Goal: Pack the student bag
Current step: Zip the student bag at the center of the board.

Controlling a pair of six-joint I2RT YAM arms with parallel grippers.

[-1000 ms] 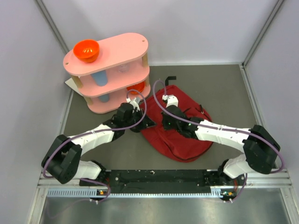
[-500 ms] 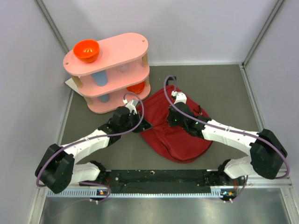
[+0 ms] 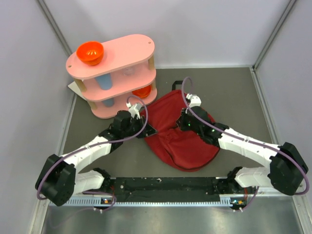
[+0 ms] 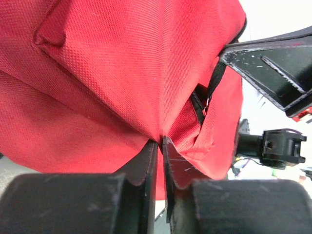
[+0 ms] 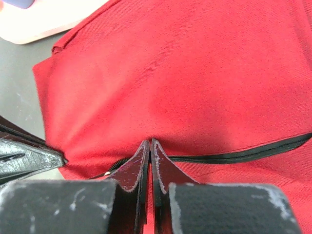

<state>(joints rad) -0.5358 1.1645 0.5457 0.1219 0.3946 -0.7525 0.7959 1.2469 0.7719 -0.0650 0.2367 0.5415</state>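
Note:
The fold beside the black zip is in my left gripper, which should take the cloth at the zip's end point(image 4: 197, 121) before my right gripper draws the pull.
The student bag point(image 3: 178, 139), a large dark red fabric backpack, lies on the grey table in front of both arms. My left gripper point(image 3: 148, 129) is shut on a fold at the bag's left edge; in the left wrist view the red cloth point(image 4: 122, 73) is pinched at the left gripper point(image 4: 160, 141). A black zip with its pull point(image 4: 201, 105) runs just right of that fold. My right gripper point(image 3: 185, 122) is shut on the bag's upper face; in the right wrist view the right gripper point(image 5: 150, 142) pinches cloth on the black zip line point(image 5: 234, 156). The bag's inside is hidden.
A pink three-tier shelf point(image 3: 119, 53) stands at the back left, close to the bag's top corner. An orange bowl point(image 3: 90, 52) sits on its top tier and a blue cup point(image 3: 103, 81) on the middle one. A black strap point(image 3: 176, 83) lies behind the bag. Walls close both sides.
My right gripper has moved back and to the right with the cloth, and my left gripper has drawn slightly left. The bag's top has spread wider between them.

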